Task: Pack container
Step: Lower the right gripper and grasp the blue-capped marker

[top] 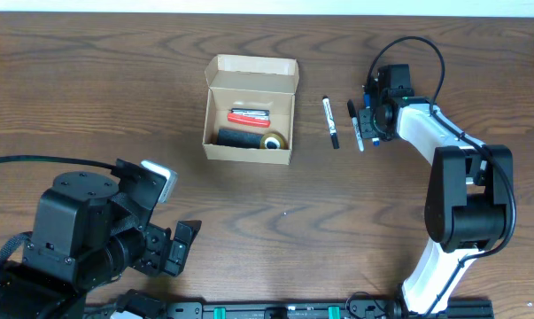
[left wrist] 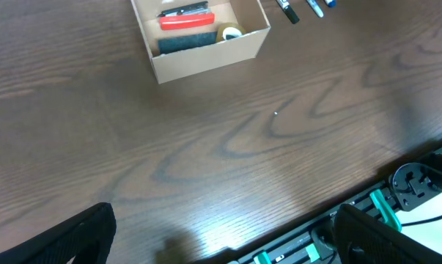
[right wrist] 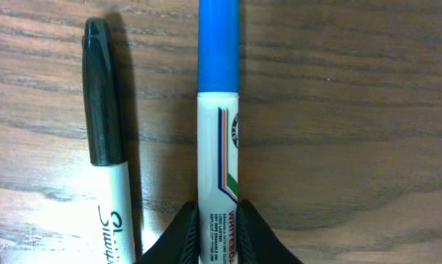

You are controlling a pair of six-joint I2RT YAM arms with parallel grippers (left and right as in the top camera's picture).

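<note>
Next, my right gripper lets go of the blue-capped whiteboard marker inside the container (top: pixel 246 112), along the flap side of the red item.
The container (top: pixel 247 152), a tan cardboard box with its flap lid open, sits mid-table and also shows in the left wrist view (left wrist: pixel 206 59). Inside lie a red item (top: pixel 249 115), a black block (top: pixel 238 137) and a tape roll (top: pixel 273 141). To the right of it, my right gripper (right wrist: pixel 219 236) is shut on a blue-capped whiteboard marker (right wrist: pixel 218 132) that lies on the table, one finger (right wrist: pixel 178 240) pressed to each side. A black-capped Sharpie (right wrist: pixel 107 147) lies parallel just left of it. My left gripper (left wrist: pixel 224 242) hovers wide open over the near table edge, holding nothing.
Another black-capped marker (top: pixel 331 122) lies between the box and my right gripper (top: pixel 370 120). The left arm's bulk (top: pixel 89 239) fills the near left corner. A black rail with teal clips (left wrist: pixel 382 205) runs along the front edge.
</note>
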